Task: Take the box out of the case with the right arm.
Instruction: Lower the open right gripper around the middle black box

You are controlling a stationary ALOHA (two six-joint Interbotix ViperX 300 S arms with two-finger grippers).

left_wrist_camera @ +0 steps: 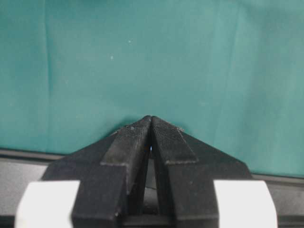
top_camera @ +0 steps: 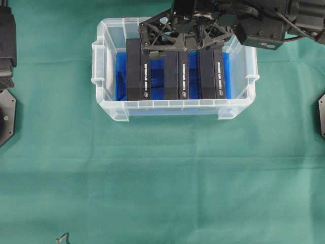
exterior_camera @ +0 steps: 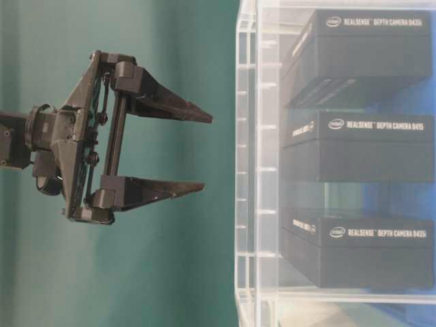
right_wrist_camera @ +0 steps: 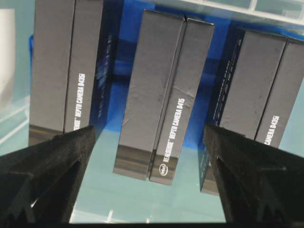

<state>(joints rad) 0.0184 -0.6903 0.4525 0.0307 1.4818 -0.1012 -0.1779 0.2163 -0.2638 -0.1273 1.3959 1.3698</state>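
Observation:
The middle black box is next for my right gripper, which should go down to it and close on the box's long sides [top_camera: 176,69] [right_wrist_camera: 160,98], halfway along its length.
The case [top_camera: 101,76] is a clear plastic bin with a blue bottom, standing on the green cloth. Three black boxes lie side by side in it: left [top_camera: 137,71], middle [top_camera: 175,73], right [top_camera: 210,73]. My right gripper [top_camera: 177,48] hangs open over the case's far end, its fingers [right_wrist_camera: 61,161] wide on either side of the middle box [right_wrist_camera: 161,90] and touching nothing. In the table-level view the right gripper [exterior_camera: 206,151] stands apart from the case wall [exterior_camera: 248,170]. My left gripper [left_wrist_camera: 151,119] is shut and empty above bare cloth.
The left arm [top_camera: 5,46] sits at the left edge of the overhead view. Black mounts stand at the left edge [top_camera: 5,117] and the right edge [top_camera: 321,114]. A small dark object [top_camera: 62,237] lies at the front edge of the cloth.

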